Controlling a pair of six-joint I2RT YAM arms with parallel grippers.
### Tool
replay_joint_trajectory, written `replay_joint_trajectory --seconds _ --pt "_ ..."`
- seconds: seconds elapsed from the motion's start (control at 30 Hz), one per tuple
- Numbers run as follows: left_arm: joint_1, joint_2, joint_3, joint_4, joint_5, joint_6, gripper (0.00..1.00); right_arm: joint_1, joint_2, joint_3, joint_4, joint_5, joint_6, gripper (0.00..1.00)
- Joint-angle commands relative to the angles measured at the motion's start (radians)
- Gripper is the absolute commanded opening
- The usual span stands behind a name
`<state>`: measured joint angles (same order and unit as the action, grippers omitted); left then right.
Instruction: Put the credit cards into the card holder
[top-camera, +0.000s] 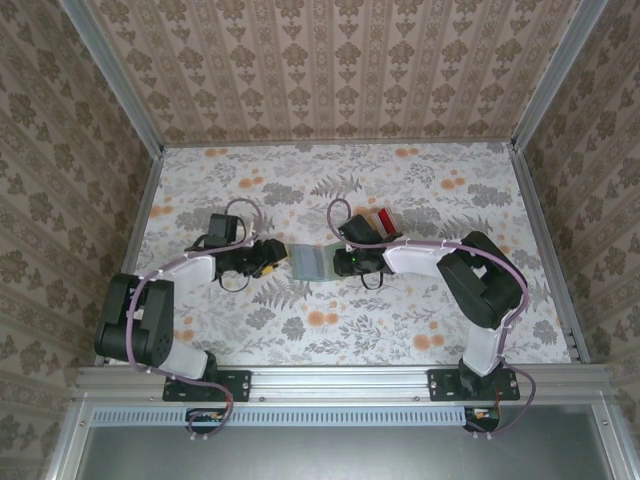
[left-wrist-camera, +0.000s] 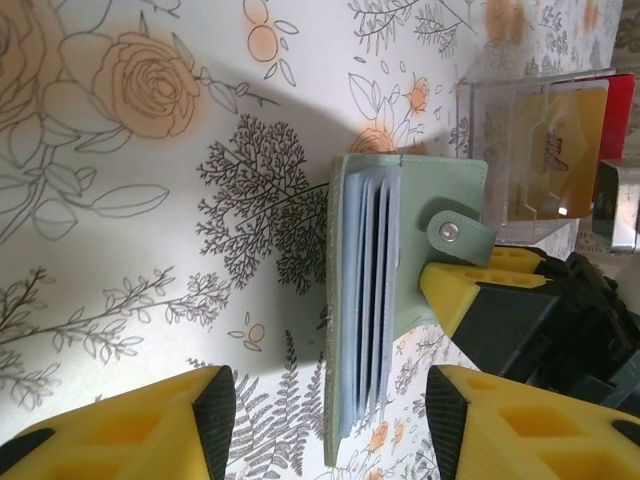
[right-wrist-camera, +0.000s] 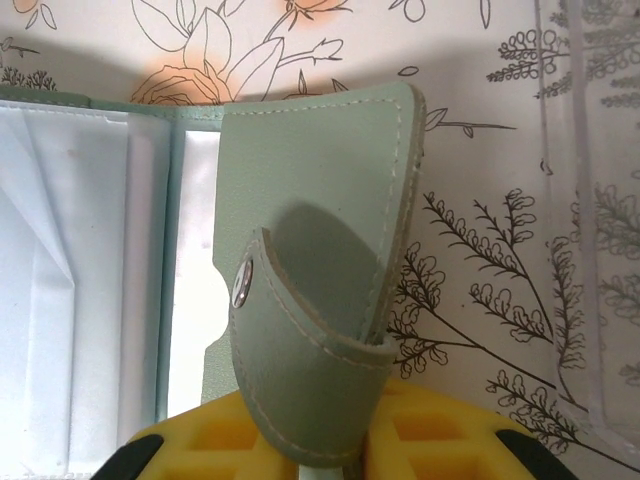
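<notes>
Next, I pinch the card holder cover's near edge (left-wrist-camera: 332, 430) with my left gripper while my right gripper leaves the card holder's flap and turns a sleeve open, because the clear sleeves lie stacked shut.
The sage-green card holder (top-camera: 310, 262) lies open mid-table between my two grippers. In the left wrist view its clear sleeves (left-wrist-camera: 372, 300) fan out, and its near edge sits between my left gripper's (left-wrist-camera: 330, 425) fingers, which stand open and apart from it. My right gripper (right-wrist-camera: 350, 470) is shut on the holder's cover flap (right-wrist-camera: 330, 200), with the snap strap curling over its yellow fingers (right-wrist-camera: 440, 430). An orange-yellow credit card (left-wrist-camera: 565, 140) and a red credit card (left-wrist-camera: 622, 110) stand in a clear tray beyond the holder; the red one (top-camera: 383, 220) also shows from above.
The clear plastic tray (left-wrist-camera: 500, 120) stands just behind the right gripper (top-camera: 340, 262), close to the holder. Floral tabletop (top-camera: 400, 330) stretches around both arms, bounded by a metal frame and patterned walls (top-camera: 330, 70).
</notes>
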<state>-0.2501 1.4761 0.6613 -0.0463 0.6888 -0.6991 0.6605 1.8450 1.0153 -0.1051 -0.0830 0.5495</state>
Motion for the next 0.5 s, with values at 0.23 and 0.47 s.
replay_joint_trajectory --seconds 0.23,0.47 --pt "-0.041 0.136 0.022 0.145 0.069 -0.050 0.53 -0.007 0.059 -0.010 0.010 -0.006 0.005 0.22" --pt "-0.086 0.186 0.044 0.207 0.084 -0.083 0.28 -0.009 0.059 -0.015 0.018 -0.019 0.006 0.22"
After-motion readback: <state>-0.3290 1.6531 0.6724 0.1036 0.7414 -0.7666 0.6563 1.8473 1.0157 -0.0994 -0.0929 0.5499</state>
